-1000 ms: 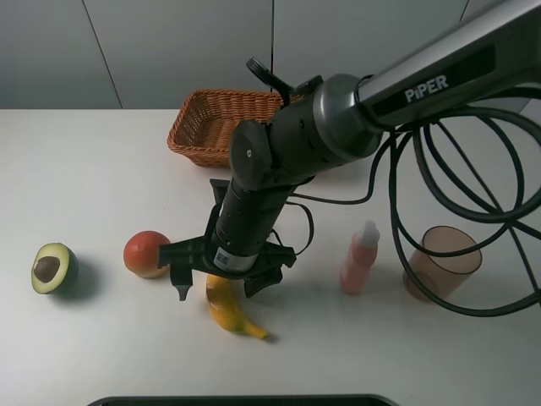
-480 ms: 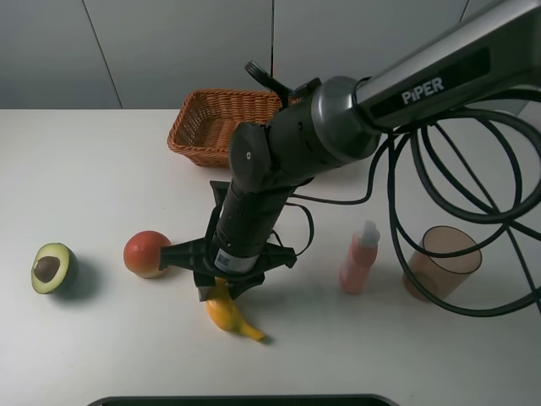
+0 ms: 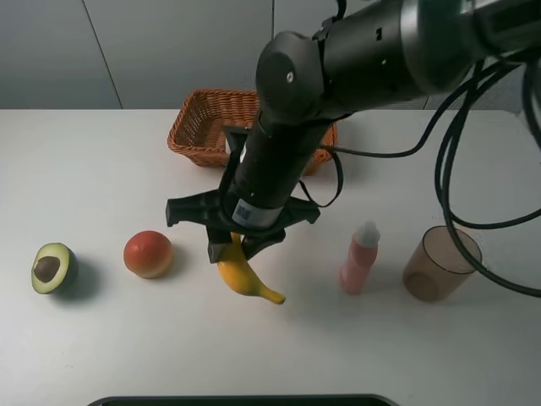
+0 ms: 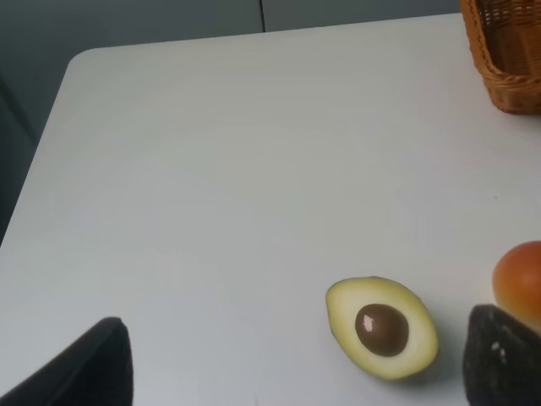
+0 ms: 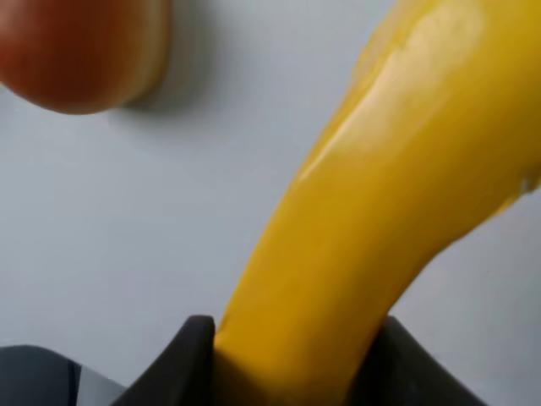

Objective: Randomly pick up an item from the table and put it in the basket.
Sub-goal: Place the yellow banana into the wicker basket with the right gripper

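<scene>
My right gripper should release the yellow banana inside the woven wicker basket, so that it lies lengthwise (image 3: 249, 150) along the front side of the basket.
My right gripper (image 3: 232, 249) is shut on the yellow banana (image 3: 243, 277) and holds it lifted above the white table (image 3: 101, 169), front of centre. In the right wrist view the banana (image 5: 372, 220) fills the frame, clamped between the two dark fingers (image 5: 190, 359). The woven wicker basket (image 3: 211, 123) stands at the back behind the arm; its corner shows in the left wrist view (image 4: 507, 51). The left gripper (image 4: 296, 364) shows only two dark fingertips (image 4: 503, 355) set wide apart, open and empty above the table's left side.
A halved avocado (image 3: 52, 267) lies at the far left and a round red-orange fruit (image 3: 148, 254) beside it. A pink bottle (image 3: 360, 258) and a translucent brown cup (image 3: 441, 264) stand at the right. Black cables hang on the right.
My right gripper closed on the banana and lifted it off the table, moving up and slightly back toward the basket. The other items have not moved.
</scene>
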Motion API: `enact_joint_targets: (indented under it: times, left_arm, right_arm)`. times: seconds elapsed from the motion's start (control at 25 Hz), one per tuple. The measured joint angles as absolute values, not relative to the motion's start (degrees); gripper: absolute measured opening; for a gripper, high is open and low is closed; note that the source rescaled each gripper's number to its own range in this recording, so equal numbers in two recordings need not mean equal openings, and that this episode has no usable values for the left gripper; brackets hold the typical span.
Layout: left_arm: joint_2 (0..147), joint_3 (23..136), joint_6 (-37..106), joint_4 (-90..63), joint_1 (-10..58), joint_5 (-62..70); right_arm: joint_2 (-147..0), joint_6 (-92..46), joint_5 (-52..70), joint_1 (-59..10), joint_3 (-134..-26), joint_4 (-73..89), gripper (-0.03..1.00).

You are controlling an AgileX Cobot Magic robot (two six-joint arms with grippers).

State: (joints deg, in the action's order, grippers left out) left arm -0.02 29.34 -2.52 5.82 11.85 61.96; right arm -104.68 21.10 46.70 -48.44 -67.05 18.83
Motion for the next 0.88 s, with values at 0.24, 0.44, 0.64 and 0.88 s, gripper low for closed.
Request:
enact_joint_targets:
  times: [0.24,0.44,0.64,0.88]
  left_arm:
    - [0.00,29.34,-2.52,5.82,11.85,61.96]
    - [0.00,29.34,-2.52,5.82,11.85,61.96]
    - [0.00,29.34,-2.52,5.82,11.85,61.96]
    - [0.00,29.34,-2.52,5.82,11.85,61.96]
  right_arm:
    - [-95.48,17.06,55.79,-43.79,-77.25,5.23,0.00]
    - [-95.08,5.93,55.91,-41.18,-85.25,-7.39,0.00]
    - [-98.75,-5.75,47.62,-40.58,-86.43,-21.25,0.00]
    - [-109.58,-10.23,34.49,-39.98,-86.43,-30.75,0.00]
